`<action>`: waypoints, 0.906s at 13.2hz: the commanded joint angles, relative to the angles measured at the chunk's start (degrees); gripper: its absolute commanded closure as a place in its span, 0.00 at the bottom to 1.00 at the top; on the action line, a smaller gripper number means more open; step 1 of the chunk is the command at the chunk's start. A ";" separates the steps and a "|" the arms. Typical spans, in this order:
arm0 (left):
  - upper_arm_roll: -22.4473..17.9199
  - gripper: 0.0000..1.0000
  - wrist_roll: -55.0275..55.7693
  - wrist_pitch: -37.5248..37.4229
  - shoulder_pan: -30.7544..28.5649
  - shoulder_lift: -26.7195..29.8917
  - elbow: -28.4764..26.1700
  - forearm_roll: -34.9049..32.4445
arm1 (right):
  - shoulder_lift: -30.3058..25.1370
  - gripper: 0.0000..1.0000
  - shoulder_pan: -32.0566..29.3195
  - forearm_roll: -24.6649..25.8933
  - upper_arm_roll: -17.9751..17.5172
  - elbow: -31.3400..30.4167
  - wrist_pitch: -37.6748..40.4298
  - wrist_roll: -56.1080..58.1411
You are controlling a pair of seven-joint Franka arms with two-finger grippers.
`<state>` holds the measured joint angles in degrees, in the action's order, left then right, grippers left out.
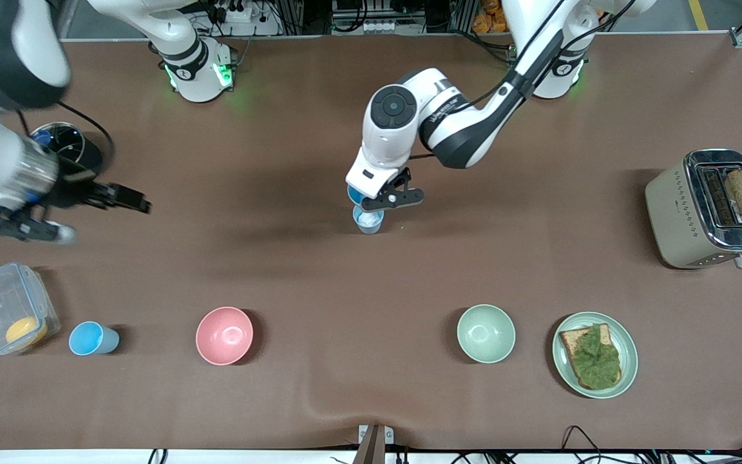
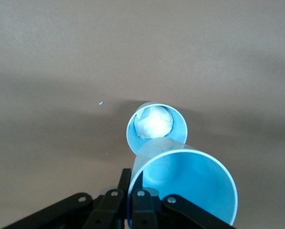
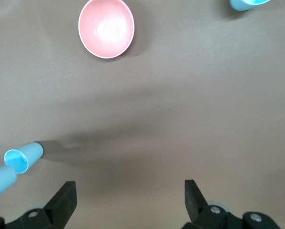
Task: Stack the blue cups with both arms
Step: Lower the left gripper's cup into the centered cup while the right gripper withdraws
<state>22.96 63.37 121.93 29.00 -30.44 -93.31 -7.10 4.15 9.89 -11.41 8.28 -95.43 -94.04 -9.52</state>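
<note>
The robot's left gripper should release its blue cup inside the upright blue cup (image 1: 368,217) (image 2: 156,125) at the middle of the table.
One blue cup (image 1: 369,221) stands upright at the table's middle, whitish inside; it also shows in the left wrist view (image 2: 157,126). My left gripper (image 1: 376,197) is shut on the wall of a second blue cup (image 1: 355,193), held tilted just above the standing one. In the left wrist view the left gripper (image 2: 133,180) pinches that held cup (image 2: 190,183) at its rim. A third blue cup (image 1: 93,338) stands near the front camera, toward the right arm's end; the right wrist view shows it too (image 3: 247,4). My right gripper (image 1: 97,216), also (image 3: 130,198), is open and empty over bare table.
A pink bowl (image 1: 224,335) and a pale green bowl (image 1: 485,333) stand near the front camera. A clear lidded box (image 1: 7,309) sits beside the third cup. A plate with toast and lettuce (image 1: 595,354) and a toaster (image 1: 709,209) are toward the left arm's end.
</note>
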 commanded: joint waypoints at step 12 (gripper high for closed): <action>-0.81 1.00 2.90 4.81 0.18 -4.98 0.50 -5.03 | -3.27 0.00 -7.68 5.53 -0.28 7.10 5.71 10.75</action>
<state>22.09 64.49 125.69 29.22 -34.24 -93.38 -10.26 0.11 5.57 -6.56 9.64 -90.29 -89.22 0.11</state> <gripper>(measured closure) 0.969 0.000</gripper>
